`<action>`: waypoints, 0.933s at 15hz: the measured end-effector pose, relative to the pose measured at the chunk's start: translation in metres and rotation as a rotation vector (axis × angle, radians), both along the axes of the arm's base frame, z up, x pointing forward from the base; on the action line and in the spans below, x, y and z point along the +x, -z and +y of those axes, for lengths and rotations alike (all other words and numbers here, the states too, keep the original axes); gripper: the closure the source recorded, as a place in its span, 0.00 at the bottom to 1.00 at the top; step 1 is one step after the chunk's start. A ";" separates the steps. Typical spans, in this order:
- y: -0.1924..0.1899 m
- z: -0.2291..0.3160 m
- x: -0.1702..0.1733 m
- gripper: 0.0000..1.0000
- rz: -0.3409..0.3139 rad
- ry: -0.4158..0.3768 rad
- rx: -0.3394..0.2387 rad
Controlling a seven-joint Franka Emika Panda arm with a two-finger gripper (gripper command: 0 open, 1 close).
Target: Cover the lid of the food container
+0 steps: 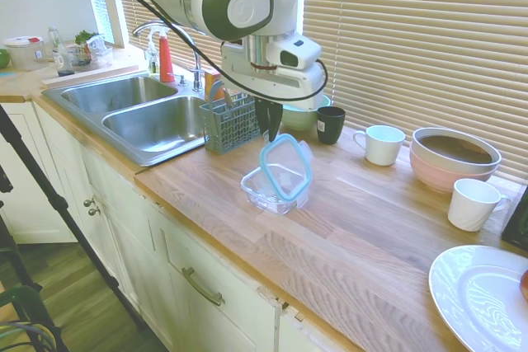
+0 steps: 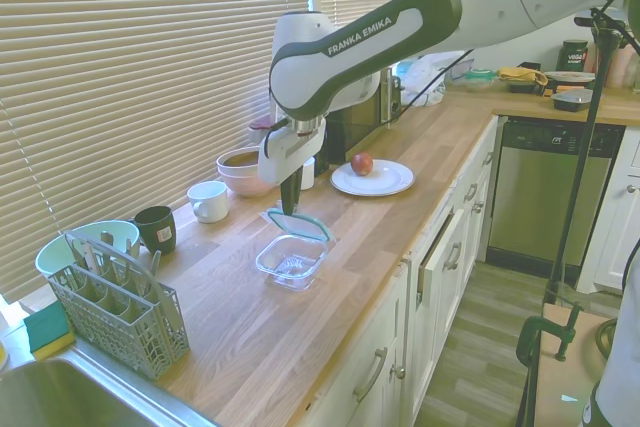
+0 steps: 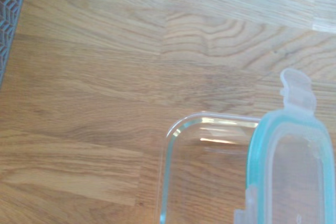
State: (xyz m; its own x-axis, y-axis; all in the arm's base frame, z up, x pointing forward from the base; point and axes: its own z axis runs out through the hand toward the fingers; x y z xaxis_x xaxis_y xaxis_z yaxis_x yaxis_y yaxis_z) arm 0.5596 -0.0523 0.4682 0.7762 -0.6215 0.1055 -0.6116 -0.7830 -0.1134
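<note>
Next, I should lower the lid with my gripper so it lies flat across the open top of the clear food container (image 1: 286, 176) on the counter; it's too early to let go.
The food container (image 1: 266, 191) (image 2: 292, 260) is a small clear square dish standing on the wooden counter, and part of its rim (image 3: 173, 145) shows in the wrist view. The lid (image 1: 287, 167) (image 2: 300, 225) (image 3: 294, 171), clear with a teal rim, hangs tilted over the container's far side, its lower edge at the container's rim. My gripper (image 1: 269, 131) (image 2: 290, 207) points down from above and is shut on the lid's upper edge.
A grey cutlery basket (image 1: 229, 122) (image 2: 115, 309) stands beside the sink (image 1: 157, 121). Behind the container are a mint-green bowl (image 1: 304, 115), a black mug (image 1: 330, 124), two white mugs (image 1: 381, 144) (image 1: 473, 204) and a pink bowl (image 1: 454, 159). A white plate (image 1: 483, 296) (image 2: 385, 183) lies further along the counter.
</note>
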 end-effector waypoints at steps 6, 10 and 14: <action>0.042 0.047 0.015 1.00 0.044 -0.033 -0.069; 0.073 0.055 0.019 1.00 0.066 -0.053 -0.093; 0.083 0.061 0.019 1.00 0.076 -0.072 -0.119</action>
State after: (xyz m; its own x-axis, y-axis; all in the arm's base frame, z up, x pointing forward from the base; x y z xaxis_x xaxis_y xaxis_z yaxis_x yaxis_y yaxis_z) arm 0.5786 0.0083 0.3852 0.8267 -0.5509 0.1142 -0.5569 -0.8301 0.0271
